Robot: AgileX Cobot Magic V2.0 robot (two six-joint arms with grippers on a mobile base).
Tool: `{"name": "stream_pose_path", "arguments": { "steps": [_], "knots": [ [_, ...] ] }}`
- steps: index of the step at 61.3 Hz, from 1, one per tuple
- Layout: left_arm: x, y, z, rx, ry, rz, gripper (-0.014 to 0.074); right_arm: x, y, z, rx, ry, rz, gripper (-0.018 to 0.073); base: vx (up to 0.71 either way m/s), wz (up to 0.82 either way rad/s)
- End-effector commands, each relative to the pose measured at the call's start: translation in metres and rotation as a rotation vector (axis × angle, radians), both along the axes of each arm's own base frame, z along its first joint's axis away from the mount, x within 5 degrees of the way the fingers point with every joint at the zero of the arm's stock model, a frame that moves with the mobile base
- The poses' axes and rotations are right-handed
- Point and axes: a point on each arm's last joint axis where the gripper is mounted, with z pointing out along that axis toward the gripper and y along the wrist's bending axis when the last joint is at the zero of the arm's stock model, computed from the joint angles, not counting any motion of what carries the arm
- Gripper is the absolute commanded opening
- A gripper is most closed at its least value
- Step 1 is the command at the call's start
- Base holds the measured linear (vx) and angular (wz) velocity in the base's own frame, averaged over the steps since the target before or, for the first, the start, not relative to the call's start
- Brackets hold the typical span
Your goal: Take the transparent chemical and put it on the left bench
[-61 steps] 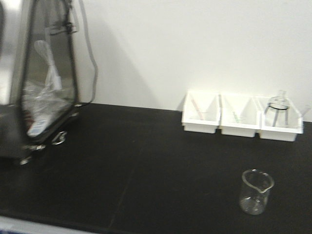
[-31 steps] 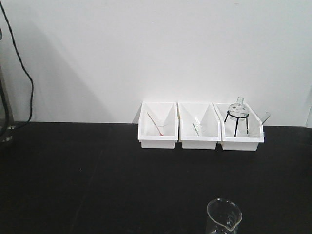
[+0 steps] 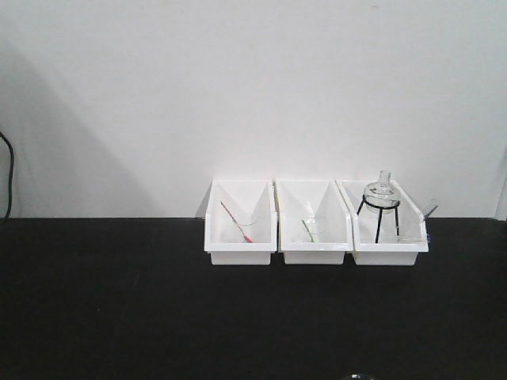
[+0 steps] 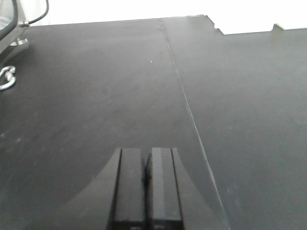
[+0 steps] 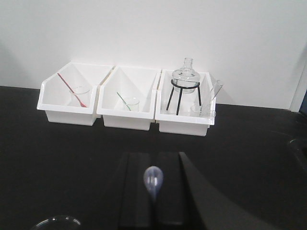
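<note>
My right gripper needs to release the pale translucent pipette, which is now above the bench, inside the clear beaker point(image 3: 355, 377) point(image 5: 56, 222) on the black worktop.
My right gripper point(image 5: 154, 158) is shut on the pale translucent pipette; its bulb point(image 5: 153, 180) sticks up between the fingers, above the right part of the bench point(image 5: 249, 153). The clear beaker shows only as a rim at the bottom left of the right wrist view point(image 5: 55, 222) and as a sliver at the bottom edge of the front view point(image 3: 360, 377). My left gripper point(image 4: 146, 152) is shut and empty above the bare black worktop point(image 4: 96, 96). The bench point(image 3: 119, 301) runs along a plain white wall.
Three white bins stand at the wall: one holds a small beaker with a red stick point(image 3: 240, 233), one a beaker with a green stick point(image 3: 314, 232), one a round flask on a black tripod point(image 3: 383, 198). A metal ring point(image 4: 5, 79) and a cable point(image 4: 36, 17) lie far left.
The front view has swung and come closer to the wall. The bins have shifted left and lower in it, the metal apparatus has left it, and the beaker has slid off the bottom edge.
</note>
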Motion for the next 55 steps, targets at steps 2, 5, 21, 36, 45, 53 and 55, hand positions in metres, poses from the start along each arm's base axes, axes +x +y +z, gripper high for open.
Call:
{"name": "stream_pose_path", "arguments": {
  "steps": [2, 5, 21, 36, 45, 53, 55],
  "knots": [
    [-0.001, 0.0, 0.003, -0.014, -0.081, -0.001, -0.0003, 0.0, 0.001, 0.018, 0.0, -0.113, 0.011, -0.0004, 0.11, -0.02],
    [-0.001, 0.0, 0.003, -0.014, -0.081, -0.001, -0.0003, 0.0, 0.001, 0.018, 0.0, -0.113, 0.011, -0.0004, 0.1, -0.01],
    [-0.001, 0.0, 0.003, -0.014, -0.081, -0.001, -0.0003, 0.0, 0.001, 0.018, 0.0, -0.113, 0.011, -0.0004, 0.05, 0.0],
    [-0.001, 0.0, 0.003, -0.014, -0.081, -0.001, -0.0003, 0.004, 0.003, 0.024, 0.011, -0.188, 0.028, -0.0004, 0.0, 0.0],
    [-0.001, 0.0, 0.003, -0.014, -0.081, -0.001, -0.0003, 0.029, 0.011, 0.029, 0.086, -0.319, 0.077, -0.0001, 0.0, 0.0],
    [-0.001, 0.0, 0.003, -0.014, -0.081, -0.001, -0.0003, 0.061, 0.023, 0.014, 0.14, -0.317, 0.163, -0.0001, 0.0, 0.0],
    [-0.001, 0.0, 0.003, -0.014, -0.081, -0.001, -0.0003, 0.067, 0.027, 0.01, 0.149, -0.309, 0.199, -0.0001, 0.0, 0.0]
  ]
}}
